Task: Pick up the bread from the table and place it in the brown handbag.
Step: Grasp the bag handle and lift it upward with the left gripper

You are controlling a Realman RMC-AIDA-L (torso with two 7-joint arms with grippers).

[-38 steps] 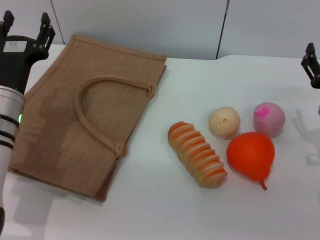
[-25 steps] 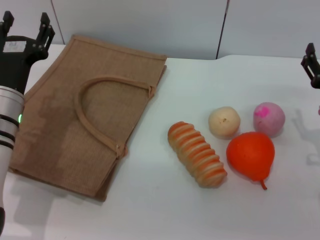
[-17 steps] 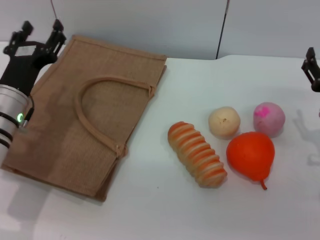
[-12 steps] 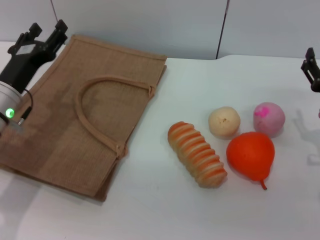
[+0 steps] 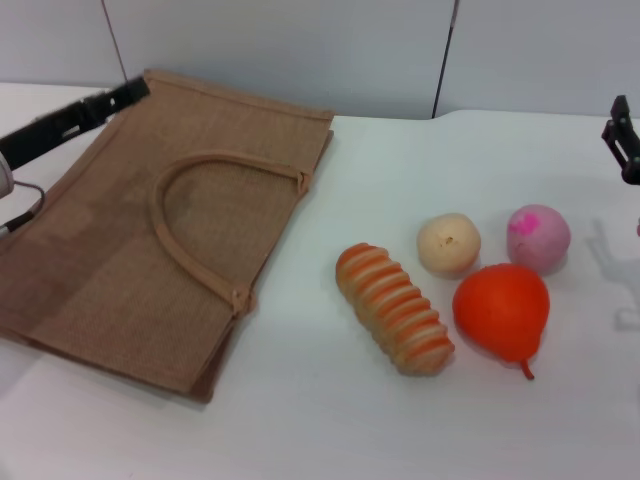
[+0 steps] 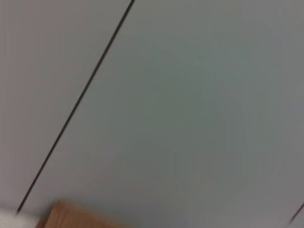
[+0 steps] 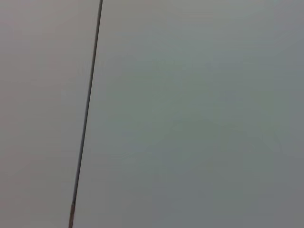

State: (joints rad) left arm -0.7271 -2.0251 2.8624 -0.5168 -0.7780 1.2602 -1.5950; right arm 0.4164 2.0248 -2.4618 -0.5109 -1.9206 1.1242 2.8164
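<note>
The brown handbag should be gripped next by my left gripper, which will go to the curved middle of the handle [image 5: 159,194], farthest from the bread, and close there.
The bread [image 5: 393,308], a ridged orange-and-cream loaf, lies on the white table [image 5: 330,420] at the centre right, untouched. The brown handbag [image 5: 120,260] lies flat at the left, one looped handle [image 5: 165,235] on top. My left gripper [image 5: 130,92] is open and empty. It is turned side-on over the bag's far left corner, far from the bread. My right gripper [image 5: 625,140] shows only partly at the right edge, away from everything. The left wrist view shows wall and a corner of the handbag [image 6: 71,216]. The right wrist view shows only wall.
A beige bun [image 5: 448,243], a pink ball [image 5: 538,238] and an orange pear [image 5: 502,310] sit just right of the bread, the pear almost touching it. A grey panelled wall [image 5: 300,50] stands behind the table.
My left arm has come down a little, still over the bag's far left corner, and its wrist has rolled side-on. The bag, the bread and the right arm have not moved.
</note>
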